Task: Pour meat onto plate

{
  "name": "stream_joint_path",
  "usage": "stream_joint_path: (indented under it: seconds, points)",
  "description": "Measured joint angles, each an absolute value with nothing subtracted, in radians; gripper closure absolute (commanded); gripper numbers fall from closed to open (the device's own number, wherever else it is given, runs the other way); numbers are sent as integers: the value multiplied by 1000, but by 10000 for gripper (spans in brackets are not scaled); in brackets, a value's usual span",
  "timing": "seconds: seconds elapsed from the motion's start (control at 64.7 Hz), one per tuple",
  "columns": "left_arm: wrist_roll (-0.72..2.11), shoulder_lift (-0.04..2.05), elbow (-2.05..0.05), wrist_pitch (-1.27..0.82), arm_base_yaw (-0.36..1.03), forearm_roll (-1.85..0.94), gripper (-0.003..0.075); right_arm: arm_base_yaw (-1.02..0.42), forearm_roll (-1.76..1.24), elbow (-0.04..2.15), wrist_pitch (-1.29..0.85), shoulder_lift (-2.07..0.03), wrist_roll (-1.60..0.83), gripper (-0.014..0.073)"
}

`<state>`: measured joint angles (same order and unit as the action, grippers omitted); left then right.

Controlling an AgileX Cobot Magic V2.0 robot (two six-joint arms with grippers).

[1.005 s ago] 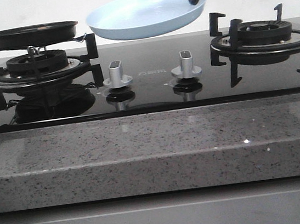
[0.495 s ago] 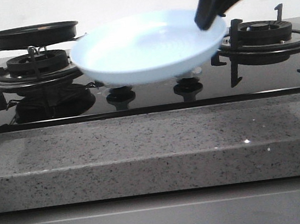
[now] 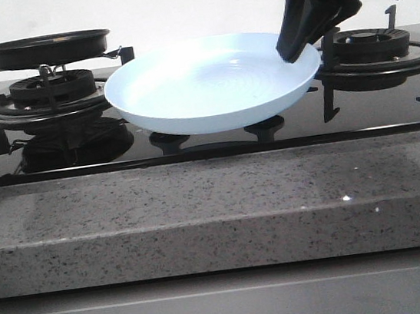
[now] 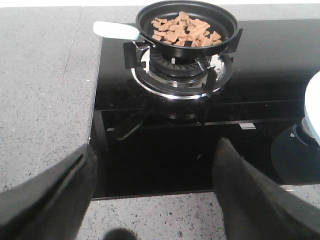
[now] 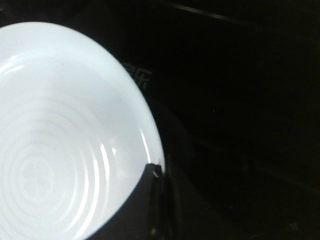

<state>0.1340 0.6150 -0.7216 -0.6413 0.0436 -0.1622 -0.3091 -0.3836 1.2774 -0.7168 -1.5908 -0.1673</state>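
Observation:
My left gripper should grab the pale handle (image 4: 115,31) of the black frying pan next, so the meat can be tipped onto the plate.
The pale blue-white plate (image 3: 209,87) hangs tilted toward the camera over the hob's middle, in front of the two knobs. My right gripper (image 3: 293,49) is shut on its right rim; the plate (image 5: 55,150) fills the left half of the right wrist view, with one dark finger (image 5: 145,200) over its edge. The meat (image 4: 182,30), small reddish-brown chunks, lies in the black frying pan (image 4: 220,20) on the left burner. The pan (image 3: 45,48) shows side-on in the front view. My left gripper (image 4: 155,172) stands open over the hob's near edge, well short of the pan and empty.
The pan's pale handle (image 4: 115,30) points away from the plate. The right burner's black grate (image 3: 382,49) stands just behind my right arm. A speckled grey stone counter (image 3: 217,210) runs along the front of the black glass hob (image 4: 280,65).
My right gripper has brought the plate down and toward the camera from high at the back; it now hides the two knobs. Pan unmoved.

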Motion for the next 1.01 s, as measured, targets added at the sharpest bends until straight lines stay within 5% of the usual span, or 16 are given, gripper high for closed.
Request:
stream_joint_path:
  seconds: [0.247, 0.665, 1.005]
  points:
    - [136, 615, -722, -643, 44, -153, 108, -309, -384, 1277, -717, -1591, -167, 704]
    - [136, 806, -874, -662, 39, -127, 113, -309, -384, 1277, -715, -1591, -167, 704]
    - [248, 1140, -1085, -780, -152, -374, 114, -309, -385, 1277, -715, -1591, -167, 704]
